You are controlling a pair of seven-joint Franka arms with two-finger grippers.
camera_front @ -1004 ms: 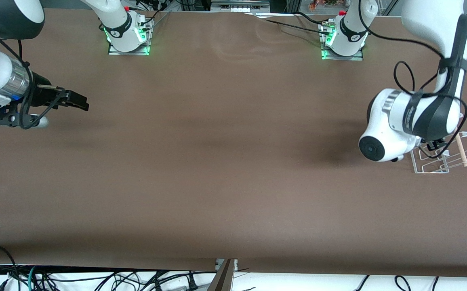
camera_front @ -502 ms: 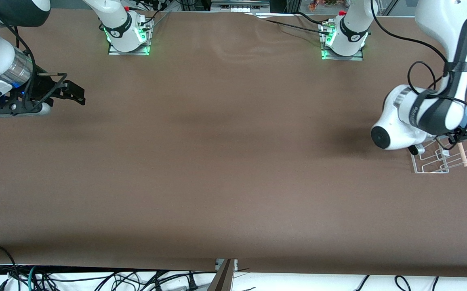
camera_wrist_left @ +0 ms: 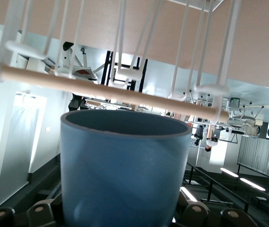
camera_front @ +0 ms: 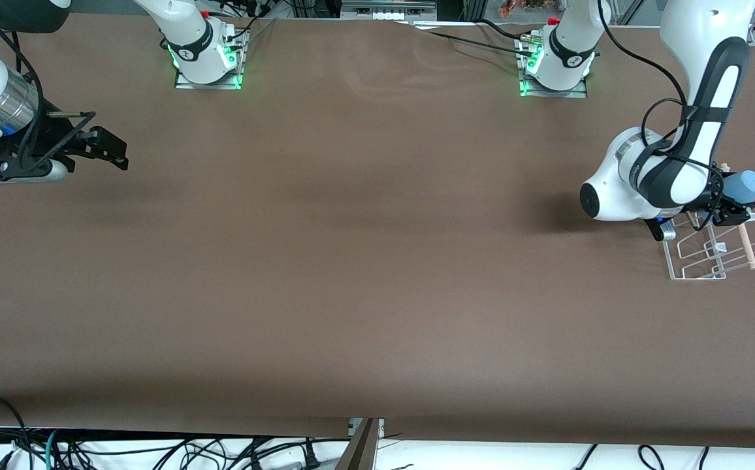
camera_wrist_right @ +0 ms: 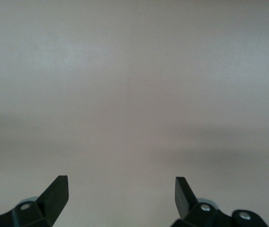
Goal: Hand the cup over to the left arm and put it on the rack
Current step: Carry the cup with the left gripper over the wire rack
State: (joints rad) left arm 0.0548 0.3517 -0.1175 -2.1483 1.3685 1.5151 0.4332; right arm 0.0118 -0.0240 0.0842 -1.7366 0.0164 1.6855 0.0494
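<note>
Next, my left gripper hangs the light-blue cup, now upside down just above the rack, over the white rack's middle wire [camera_front: 743, 195] [camera_wrist_left: 129, 74] by the wooden rod.
The light-blue cup [camera_front: 744, 185] is upside down in my left gripper [camera_front: 735, 203], which is shut on it just above the white wire rack [camera_front: 697, 269] at the left arm's end of the table. In the left wrist view the cup [camera_wrist_left: 122, 165] fills the lower middle, its mouth toward the rack's wires [camera_wrist_left: 120, 42] and wooden rod [camera_wrist_left: 101, 90]. The rod also shows in the front view [camera_front: 746, 247]. My right gripper [camera_front: 106, 148] is open and empty over the table at the right arm's end; its fingertips [camera_wrist_right: 58, 189] show bare table between them.
The brown table [camera_front: 364, 261] carries only the rack. The two arm bases [camera_front: 204, 55] [camera_front: 557, 62] stand along the edge farthest from the front camera. Cables hang below the table's edge nearest that camera.
My left arm has swung its wrist round above the rack, so the cup now shows at the rack's edge. My right arm has stayed almost still at its end of the table.
</note>
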